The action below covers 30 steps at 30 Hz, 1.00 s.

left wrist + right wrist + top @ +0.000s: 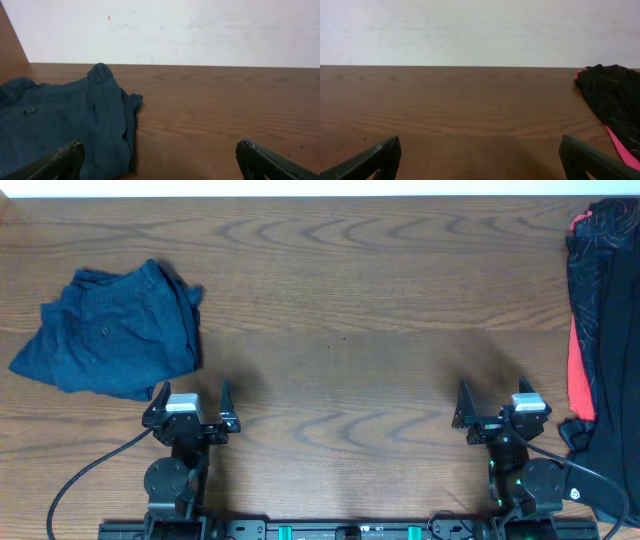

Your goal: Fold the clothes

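Next, my right gripper closes on the black garment's edge (581, 444), a little past the near end of its pink layer.
The clothes named in the task are in view in all three frames. My left gripper (191, 393) sits near the table's front edge at the left, open, with nothing between its fingers. In the left wrist view, the left gripper (160, 150) has its left finger over the hem of a dark blue garment (65, 125). My right gripper (493, 392) rests at the front right, also open and empty. In the right wrist view, the right gripper (480, 145) has only bare wood between its fingers.
A crumpled dark blue garment with a button (115, 330) lies at the left, just beyond the left gripper. A black garment with thin red lines (605, 330) and a pink layer hangs along the right edge, also visible as the black garment (610, 95). The wooden table (340, 330) meets a white wall behind.
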Motion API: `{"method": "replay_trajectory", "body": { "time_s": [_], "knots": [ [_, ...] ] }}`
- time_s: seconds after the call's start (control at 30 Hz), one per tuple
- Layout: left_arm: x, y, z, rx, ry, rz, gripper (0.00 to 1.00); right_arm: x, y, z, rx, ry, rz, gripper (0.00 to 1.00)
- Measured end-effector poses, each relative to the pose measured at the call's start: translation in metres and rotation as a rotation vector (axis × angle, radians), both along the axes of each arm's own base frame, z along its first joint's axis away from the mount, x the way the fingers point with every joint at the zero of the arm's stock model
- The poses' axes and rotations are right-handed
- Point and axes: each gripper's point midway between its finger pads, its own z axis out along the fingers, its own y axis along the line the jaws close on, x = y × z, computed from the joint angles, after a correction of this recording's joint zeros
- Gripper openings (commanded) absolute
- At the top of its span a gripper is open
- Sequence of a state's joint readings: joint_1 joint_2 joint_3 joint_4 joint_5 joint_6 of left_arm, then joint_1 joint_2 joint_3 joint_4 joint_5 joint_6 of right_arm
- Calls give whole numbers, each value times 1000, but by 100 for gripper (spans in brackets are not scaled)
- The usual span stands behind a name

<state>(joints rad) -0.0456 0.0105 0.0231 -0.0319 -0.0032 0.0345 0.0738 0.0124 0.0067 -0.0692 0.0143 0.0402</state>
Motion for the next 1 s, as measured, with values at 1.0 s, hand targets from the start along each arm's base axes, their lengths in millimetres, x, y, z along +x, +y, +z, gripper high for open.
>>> {"method": "replay_trajectory", "body": {
  "time_s": [1.0],
  "knots": [
    [-1, -1, -1, -54, 14, 2, 98, 1, 0, -4, 11, 19, -2, 99]
  ]
}}
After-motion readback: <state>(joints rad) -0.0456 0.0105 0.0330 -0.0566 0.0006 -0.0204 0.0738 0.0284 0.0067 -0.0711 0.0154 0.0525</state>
